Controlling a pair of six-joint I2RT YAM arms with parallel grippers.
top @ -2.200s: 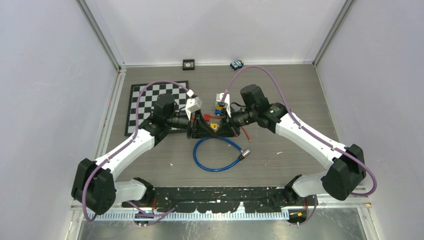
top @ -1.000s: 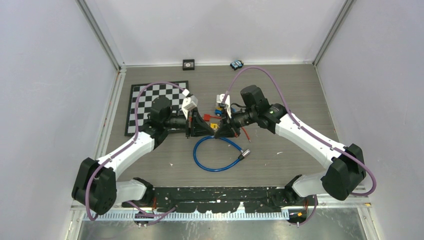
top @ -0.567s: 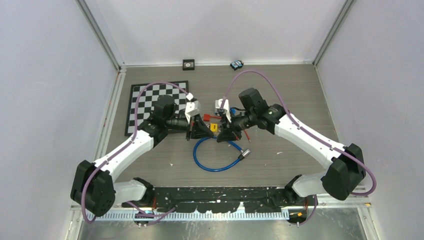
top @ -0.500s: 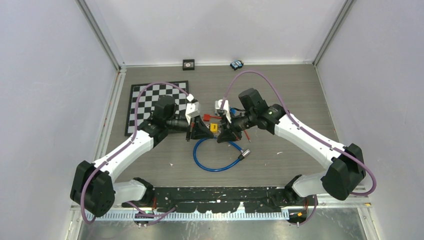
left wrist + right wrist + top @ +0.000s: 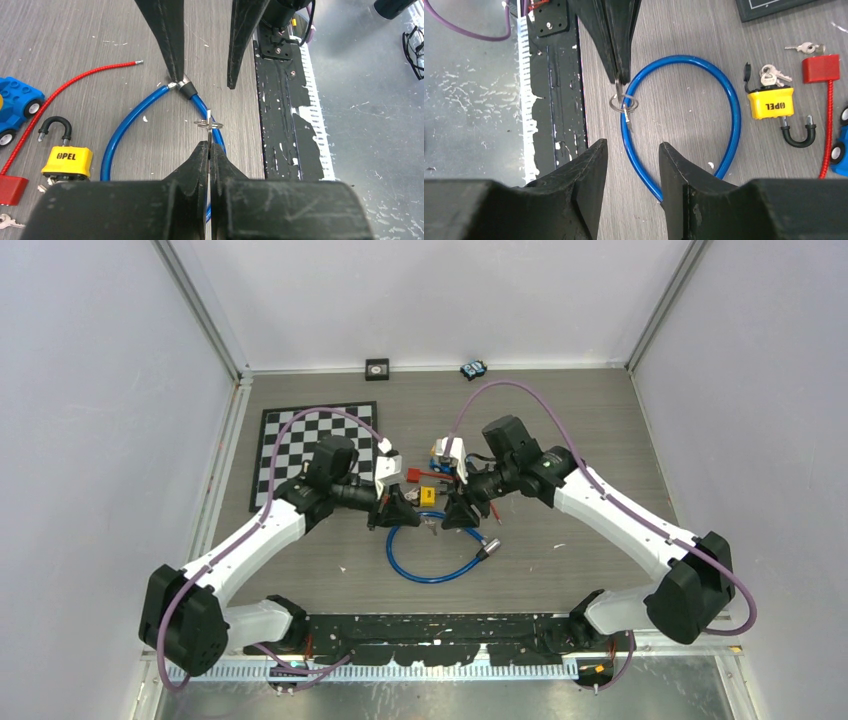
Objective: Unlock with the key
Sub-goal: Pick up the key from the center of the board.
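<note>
The key's stem is held between my left gripper's fingers and its split ring faces my right gripper, which should take the key's ring end (image 5: 625, 104) before unlocking.
My left gripper (image 5: 209, 145) is shut on a small silver key (image 5: 208, 123) that carries a split ring, held high above the table over the blue cable lock's loop (image 5: 120, 135). In the right wrist view the same key (image 5: 624, 104) hangs from the left gripper (image 5: 619, 75). My right gripper (image 5: 633, 145) faces it, open and holding nothing. The yellow padlock (image 5: 770, 102) lies flat with one end of its black shackle (image 5: 796, 137) free and a bunch of keys (image 5: 769, 74) at its body. From above, the left gripper (image 5: 410, 514) and right gripper (image 5: 449, 519) nearly meet.
A red cable lock (image 5: 820, 68) and a blue toy car (image 5: 15, 100) lie beside the padlock (image 5: 427, 496). A chessboard (image 5: 300, 445) sits at the left. The blue cable's metal end (image 5: 488, 548) points right. The black base rail (image 5: 440, 625) runs along the near edge.
Both grippers have come down and nearer, over the blue cable loop. The right gripper has opened and let go of the key. The left one still holds it.
</note>
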